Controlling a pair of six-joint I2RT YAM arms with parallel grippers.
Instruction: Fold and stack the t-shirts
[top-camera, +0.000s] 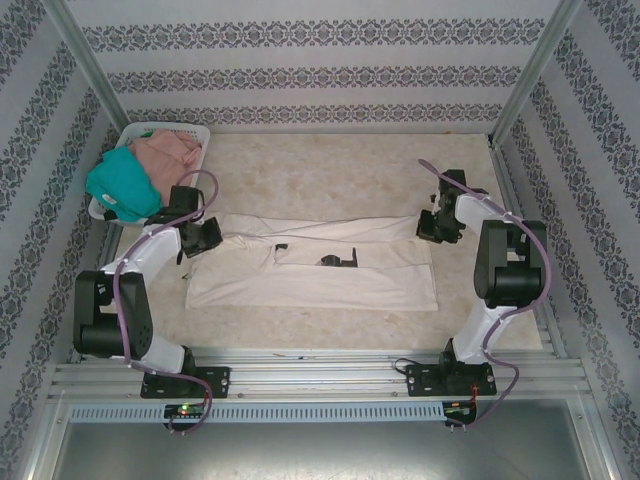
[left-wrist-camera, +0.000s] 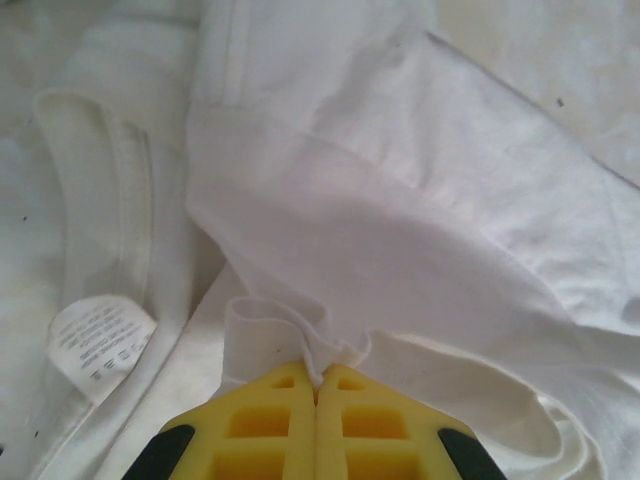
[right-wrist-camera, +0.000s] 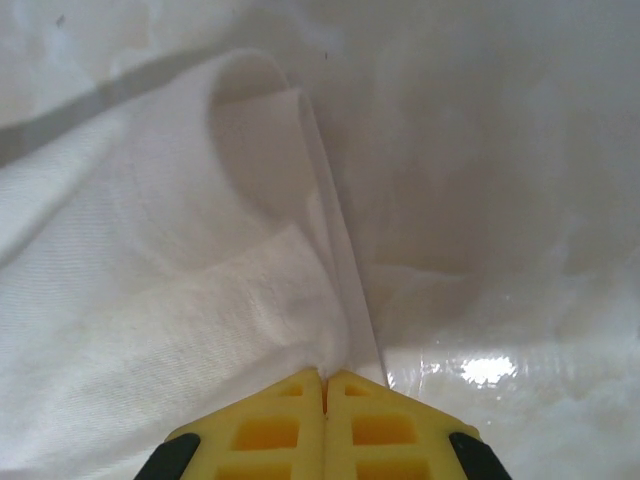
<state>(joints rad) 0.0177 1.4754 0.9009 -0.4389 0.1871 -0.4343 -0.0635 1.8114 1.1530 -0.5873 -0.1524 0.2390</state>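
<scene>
The robot's right gripper will release the folded edge on the cream t-shirt's flat layer, midway (top-camera: 428, 262) along the t-shirt's hem end.
A cream t-shirt (top-camera: 320, 272) lies spread across the table, partly folded lengthwise. My left gripper (top-camera: 205, 238) pinches its left end; in the left wrist view the yellow jaws are shut on a bunched fold of the cream t-shirt (left-wrist-camera: 300, 330), with the collar and care label (left-wrist-camera: 98, 340) to the left. My right gripper (top-camera: 437, 228) holds the shirt's right end; the right wrist view has its jaws shut on a ridge of the cream t-shirt (right-wrist-camera: 330, 300). A teal t-shirt (top-camera: 125, 186) and a dusty-pink t-shirt (top-camera: 168, 150) are heaped in the basket.
The white lattice basket (top-camera: 196, 133) stands at the back left corner. Patterned walls and metal posts enclose the table. Bare marbled tabletop (top-camera: 330, 175) stretches behind the shirt, and a narrow strip (top-camera: 320, 330) lies in front of it.
</scene>
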